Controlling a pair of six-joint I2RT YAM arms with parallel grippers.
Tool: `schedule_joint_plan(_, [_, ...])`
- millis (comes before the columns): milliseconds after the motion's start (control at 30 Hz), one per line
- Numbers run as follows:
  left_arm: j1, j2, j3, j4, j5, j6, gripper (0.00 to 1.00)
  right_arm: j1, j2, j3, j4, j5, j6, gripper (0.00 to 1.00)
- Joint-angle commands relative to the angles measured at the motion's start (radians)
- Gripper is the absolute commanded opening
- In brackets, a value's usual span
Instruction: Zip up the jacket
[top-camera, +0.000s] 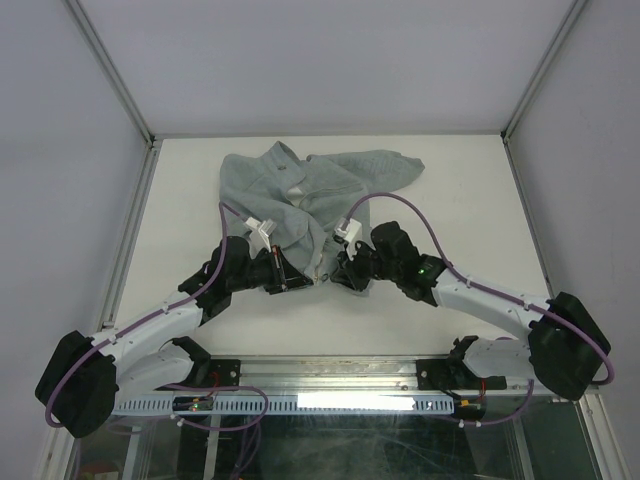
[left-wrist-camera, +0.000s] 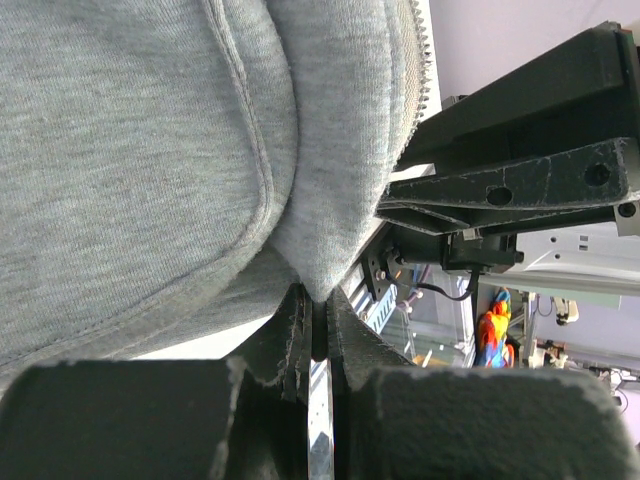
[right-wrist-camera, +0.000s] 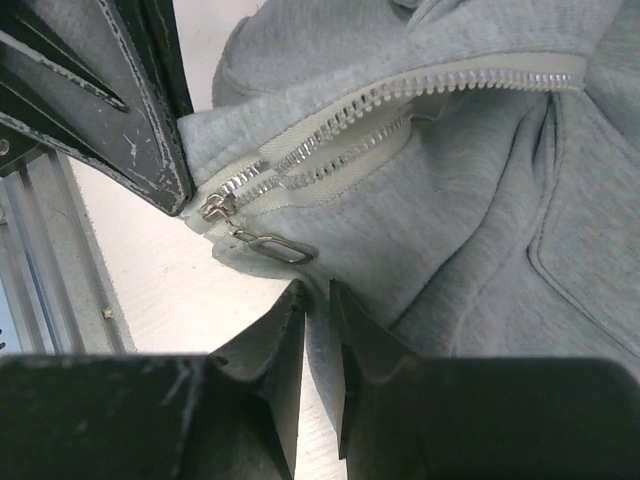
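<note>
Next, my left gripper will release the bottom corner of the jacket from above the table (top-camera: 287, 313), a little lower and further left than where it holds it now.
The pale grey jacket (top-camera: 300, 190) lies rumpled on the white table (top-camera: 470, 200), its near hem between the two grippers. My left gripper (top-camera: 305, 282) is shut on the bottom corner of the jacket (left-wrist-camera: 150, 150); the cloth is pinched between the tips of the left gripper (left-wrist-camera: 318, 300). In the right wrist view the zipper slider (right-wrist-camera: 215, 207) sits at the bottom of the teeth, with its metal pull (right-wrist-camera: 272, 245) lying flat on the jacket (right-wrist-camera: 480, 200). My right gripper (right-wrist-camera: 318, 290) stands just below the pull, its jaws a narrow gap apart over the hem edge.
The left gripper's black fingers (right-wrist-camera: 150, 110) stand close beside the slider. The right arm (left-wrist-camera: 520, 170) fills the right of the left wrist view. The table's near edge with its metal rail (top-camera: 330, 375) runs in front of both grippers.
</note>
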Motion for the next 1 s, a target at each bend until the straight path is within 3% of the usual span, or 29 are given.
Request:
schedule_joint_plan(0, [0.005,-0.008,0.028,0.035,0.054,0.013,0.0,-0.019,-0.006,0.034,0.046,-0.059,-0.011,0.2])
schedule_joint_plan(300, [0.006,0.003,0.034,0.034,0.057,0.013,0.0,-0.019,0.044,0.033,0.118,-0.189,0.006,0.41])
schedule_joint_plan(533, [0.005,0.003,0.034,0.034,0.06,0.014,0.0,-0.022,0.013,0.017,0.156,-0.18,0.007,0.52])
schedule_joint_plan(767, [0.005,-0.004,0.033,0.035,0.066,0.018,0.0,-0.021,0.063,0.024,0.191,-0.165,0.001,0.52])
schedule_joint_plan(967, [0.006,-0.006,0.03,0.034,0.066,0.017,0.0,-0.022,0.092,0.028,0.209,-0.221,-0.001,0.41])
